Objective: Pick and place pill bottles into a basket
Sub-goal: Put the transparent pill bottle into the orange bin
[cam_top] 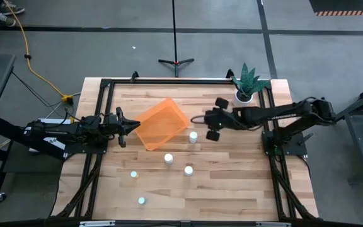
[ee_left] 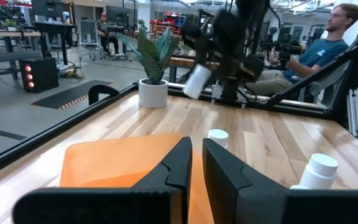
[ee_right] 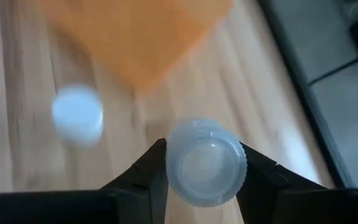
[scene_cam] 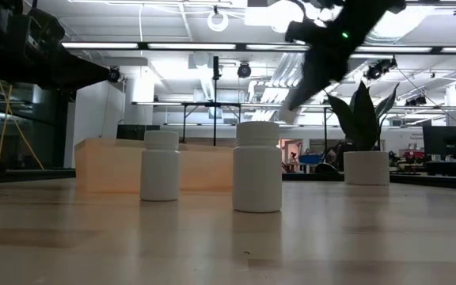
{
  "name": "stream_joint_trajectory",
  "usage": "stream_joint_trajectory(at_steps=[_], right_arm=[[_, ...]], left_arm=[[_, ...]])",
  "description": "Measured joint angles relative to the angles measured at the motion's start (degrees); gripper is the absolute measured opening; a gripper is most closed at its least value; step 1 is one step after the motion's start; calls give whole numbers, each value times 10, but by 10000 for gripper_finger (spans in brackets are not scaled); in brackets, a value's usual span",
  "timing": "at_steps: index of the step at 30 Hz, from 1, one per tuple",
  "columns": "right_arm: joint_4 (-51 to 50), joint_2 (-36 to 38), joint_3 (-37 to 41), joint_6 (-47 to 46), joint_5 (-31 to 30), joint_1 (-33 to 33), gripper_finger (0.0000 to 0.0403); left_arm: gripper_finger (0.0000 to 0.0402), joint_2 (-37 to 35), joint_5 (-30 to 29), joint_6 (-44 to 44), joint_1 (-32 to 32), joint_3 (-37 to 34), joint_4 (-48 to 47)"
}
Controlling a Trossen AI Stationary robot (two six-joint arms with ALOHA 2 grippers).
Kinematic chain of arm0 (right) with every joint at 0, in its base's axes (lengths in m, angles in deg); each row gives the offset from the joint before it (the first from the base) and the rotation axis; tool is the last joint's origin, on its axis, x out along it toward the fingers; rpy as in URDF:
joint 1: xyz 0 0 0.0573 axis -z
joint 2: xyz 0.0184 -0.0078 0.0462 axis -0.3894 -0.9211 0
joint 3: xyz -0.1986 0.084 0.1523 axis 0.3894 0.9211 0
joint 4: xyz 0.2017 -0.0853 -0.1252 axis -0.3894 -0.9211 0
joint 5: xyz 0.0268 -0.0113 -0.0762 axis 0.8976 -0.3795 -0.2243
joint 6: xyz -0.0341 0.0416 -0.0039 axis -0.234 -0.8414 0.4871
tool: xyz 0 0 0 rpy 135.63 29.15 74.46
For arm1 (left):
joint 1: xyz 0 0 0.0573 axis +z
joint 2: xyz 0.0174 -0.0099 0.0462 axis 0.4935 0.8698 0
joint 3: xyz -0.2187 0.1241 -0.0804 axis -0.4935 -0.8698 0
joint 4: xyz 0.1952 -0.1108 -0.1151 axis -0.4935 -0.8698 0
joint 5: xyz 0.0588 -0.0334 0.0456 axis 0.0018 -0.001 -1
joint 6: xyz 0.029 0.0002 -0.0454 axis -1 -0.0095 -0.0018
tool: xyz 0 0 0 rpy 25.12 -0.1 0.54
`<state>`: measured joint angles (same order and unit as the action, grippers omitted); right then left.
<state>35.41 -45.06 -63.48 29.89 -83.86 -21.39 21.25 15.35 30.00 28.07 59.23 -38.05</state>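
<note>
I will use my right gripper to set the white pill bottle down inside the orange basket's corner [cam_top: 181, 123] [ee_right: 143, 67] closest to the plant's side.
The orange basket [cam_top: 161, 123] lies flat on the table left of centre, turned askew. My right gripper [cam_top: 201, 118] is just right of it, above the table, shut on one white pill bottle [ee_right: 207, 162], which also shows in the left wrist view [ee_left: 196, 81]. Several more white bottles stand upright on the wood: one near the basket [cam_top: 193, 136], two nearer the middle [cam_top: 168, 159] [cam_top: 188, 169] and two toward the near edge [cam_top: 133, 174] [cam_top: 142, 201]. My left gripper [cam_top: 130, 126] is above the basket's left corner, its fingers almost together. My left gripper's fingers [ee_left: 178, 168] stand well above the basket, with nothing between them; they come level from the table's left. The basket rests flat on the table. My right gripper pinches the bottle's round side near its ribbed cap [ee_right: 185, 186] between its two fingers, coming from the table's right and slanting down. The bottle is lifted clear of the table and hangs tilted.
A white pot with a green plant [cam_top: 244, 94] stands at the far right corner. A black frame [cam_top: 106, 82] runs round the table. A seated person [ee_left: 328, 43] is beyond the far side. Bare wood lies between the bottles and the near edge.
</note>
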Motion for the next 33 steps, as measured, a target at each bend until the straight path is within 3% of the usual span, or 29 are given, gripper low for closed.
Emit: stream_joint_trajectory(at_steps=[4, 10, 14, 21, 33], right_arm=[[104, 0, -7, 9, 16, 21, 132], [237, -23, -5, 9, 87, 53, 135], [259, -65, -25, 9, 130, 67, 132], [189, -163, -117, 13, 159, 76, 135], [-33, -282, -294, 27, 186, 79, 136]], left_arm=[[74, 0, 0, 0, 0, 0, 0], [74, 0, 0, 0, 0, 0, 0], [74, 0, 0, 0, 0, 0, 0], [74, 0, 0, 0, 0, 0, 0], [74, 0, 0, 0, 0, 0, 0]])
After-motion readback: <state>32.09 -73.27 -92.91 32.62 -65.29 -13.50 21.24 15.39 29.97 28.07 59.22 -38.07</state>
